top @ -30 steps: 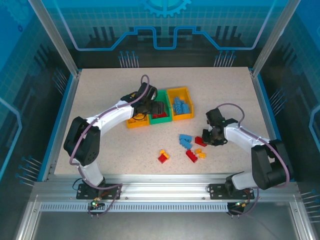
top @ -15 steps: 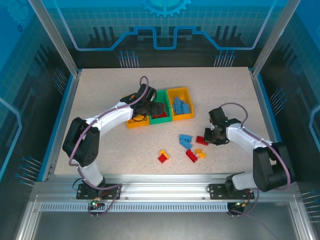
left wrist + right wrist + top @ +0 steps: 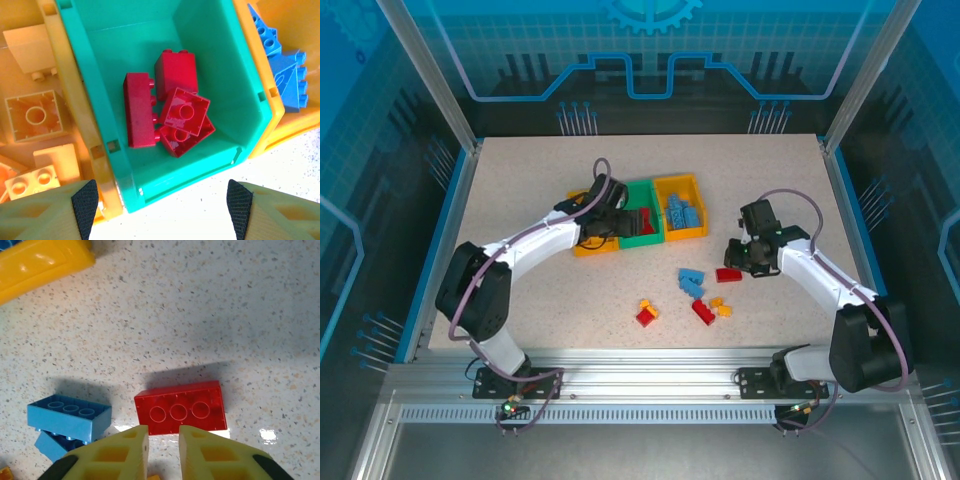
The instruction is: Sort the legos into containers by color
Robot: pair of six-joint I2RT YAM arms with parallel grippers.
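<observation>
My right gripper's nearly shut fingers face the red brick's long side; it should open wide, move closer and grip the red brick by its short ends (image 3: pixel 222 405).
Three containers stand in a row: a yellow bin (image 3: pixel 590 246) with orange-yellow legos (image 3: pixel 35 110), a green bin (image 3: pixel 220 65) with several red legos (image 3: pixel 170 112), and a yellow bin (image 3: pixel 681 207) with blue legos (image 3: pixel 280 65). My left gripper (image 3: pixel 162 207) hangs open and empty over the green bin's near wall (image 3: pixel 642 239). A red brick (image 3: pixel 180 407) lies studs-down on the table. My right gripper (image 3: pixel 163 440) hovers just short of that brick (image 3: pixel 728 274), fingers a narrow gap apart with nothing between them.
Loose on the table lie stacked blue bricks (image 3: pixel 691 281) (image 3: pixel 70 415), a red brick (image 3: pixel 703 311) beside an orange one (image 3: pixel 721 306), and a red-and-orange pair (image 3: pixel 646 313). The right yellow bin's corner (image 3: pixel 40 260) shows at the right wrist view's upper left.
My right gripper has drawn away from the red brick and parted its fingers a little; the brick now lies free, slightly shifted. My left gripper has pulled back a little from over the green bin.
</observation>
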